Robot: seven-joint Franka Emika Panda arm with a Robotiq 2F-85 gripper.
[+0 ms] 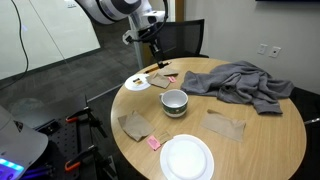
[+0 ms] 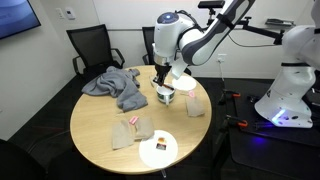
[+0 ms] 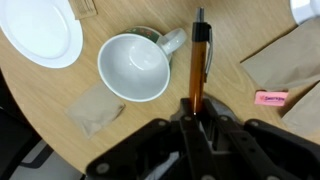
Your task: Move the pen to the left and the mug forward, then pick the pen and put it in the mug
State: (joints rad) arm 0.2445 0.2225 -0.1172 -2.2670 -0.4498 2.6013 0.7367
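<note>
Next, I let go of the pen, still hanging above the table beside the mug, inside the opening of the off-white mug (image 1: 177,100) (image 3: 135,67), near the grey cloth.
In the wrist view my gripper (image 3: 197,112) is shut on the pen (image 3: 198,60), a thin orange stick with a dark tip that points away from the jaws. The pen hangs above the table just right of the mug (image 3: 133,67), an off-white cup with its handle turned toward the pen. In both exterior views the gripper (image 1: 155,50) (image 2: 162,78) is raised over the table, behind the mug (image 1: 175,101) (image 2: 165,97) in exterior view 1 and in front of it in exterior view 2. The pen shows in the exterior views as a thin orange stick in the gripper.
A large white plate (image 1: 187,157) (image 2: 159,148) (image 3: 40,30) lies near the table edge. A small white saucer (image 1: 137,84) and a grey cloth (image 1: 240,82) (image 2: 118,85) lie nearby. Brown napkins (image 1: 226,125) (image 3: 95,108) and a pink scrap (image 1: 154,143) (image 3: 270,97) lie flat.
</note>
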